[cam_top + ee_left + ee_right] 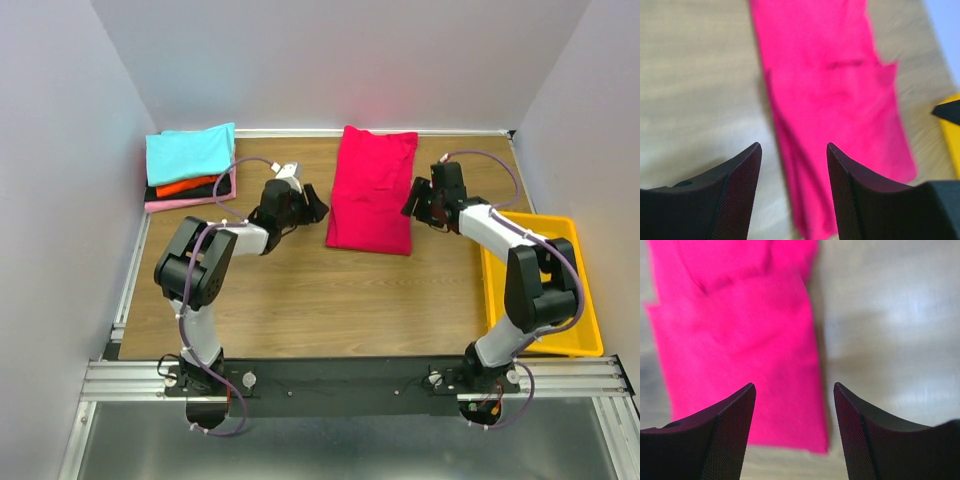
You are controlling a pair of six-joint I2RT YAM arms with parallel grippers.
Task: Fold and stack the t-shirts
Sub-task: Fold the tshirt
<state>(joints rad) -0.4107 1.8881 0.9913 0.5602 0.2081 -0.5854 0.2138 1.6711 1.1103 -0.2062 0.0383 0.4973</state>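
The crimson t-shirt has a near corner (408,252) (822,446) on the side toward the yellow bin, and my right gripper should close on that corner.
A crimson t-shirt (372,188) lies folded into a long strip at the back middle of the table. In the left wrist view the t-shirt (840,90) lies flat, and in the right wrist view the t-shirt (740,340) shows its near edge. My left gripper (305,205) hovers open just off its left edge, nothing between the fingers (794,146). My right gripper (418,205) hovers open off its right edge, also holding nothing (795,386). A stack of folded t-shirts sits at the back left: cyan (190,152) on top, then orange-red (185,186), black, and pink (190,203) lowest.
A yellow bin (590,310) stands along the right side under my right arm, and its corner (952,135) shows in the left wrist view. White walls close the back and both sides. Bare wood stretches in front of the crimson shirt.
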